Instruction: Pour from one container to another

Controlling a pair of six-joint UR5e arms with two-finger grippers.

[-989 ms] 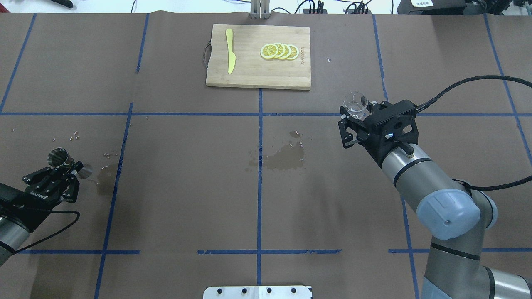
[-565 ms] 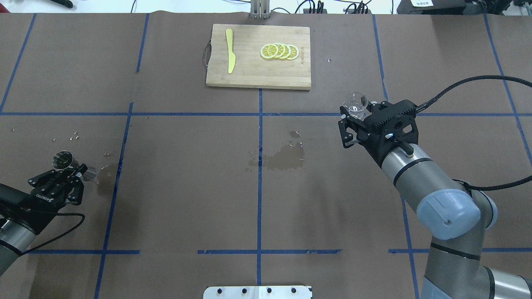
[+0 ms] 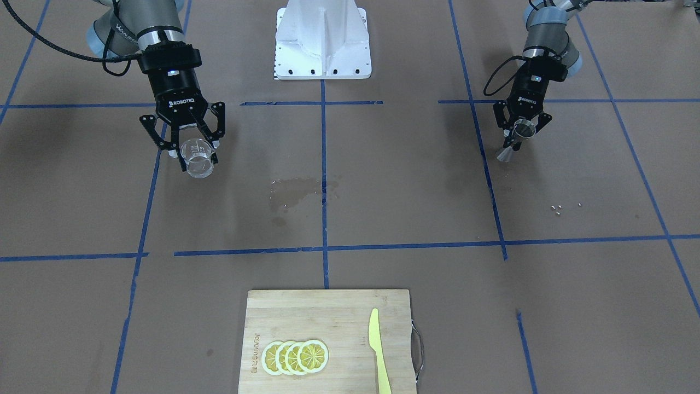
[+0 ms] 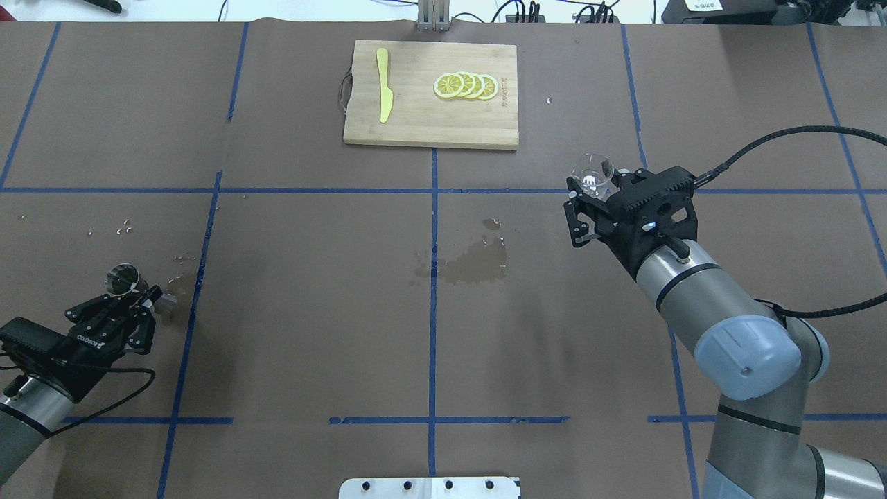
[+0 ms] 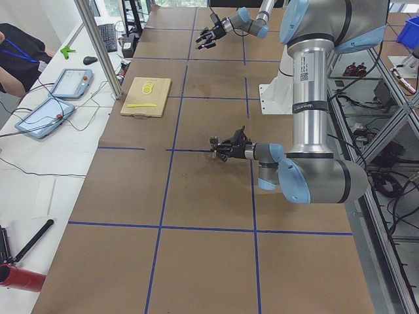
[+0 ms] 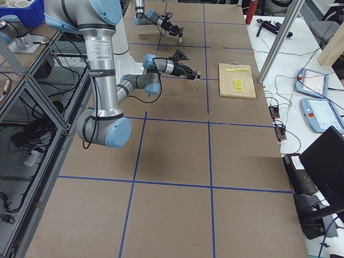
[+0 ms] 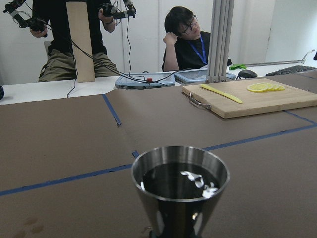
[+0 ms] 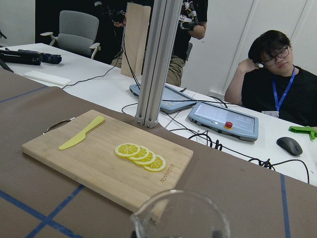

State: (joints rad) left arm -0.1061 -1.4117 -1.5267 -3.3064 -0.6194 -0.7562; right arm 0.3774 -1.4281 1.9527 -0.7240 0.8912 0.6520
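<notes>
Next, my left gripper puts the steel jigger down on the paper [image 3: 496, 160] just beside the long blue tape line.
The clear glass beaker [image 4: 592, 173] stands upright in my right gripper [image 4: 589, 188], which is shut on it above the table's right half. It shows as well in the front view as the beaker [image 3: 197, 160] in the right gripper [image 3: 190, 146], and its rim fills the bottom of the right wrist view, beaker [image 8: 181, 218]. My left gripper [image 4: 142, 294] is shut on the waist of the steel jigger [image 4: 123, 278] at the far left, a little above the table. The jigger [image 3: 518, 137] is upright in the left gripper [image 3: 517, 141]. Its cup [image 7: 179, 186] is open upward with clear liquid inside.
A wooden cutting board [image 4: 429, 118] at the far middle carries a yellow knife [image 4: 383, 93] and several lemon slices [image 4: 466, 85]. A wet stain [image 4: 475, 263] marks the paper near the centre, and droplets [image 4: 125, 225] lie at the left. People sit beyond the far edge.
My left arm has drawn the jigger nearer the robot and slightly rightward in the overhead view. The right arm and beaker have not moved.
</notes>
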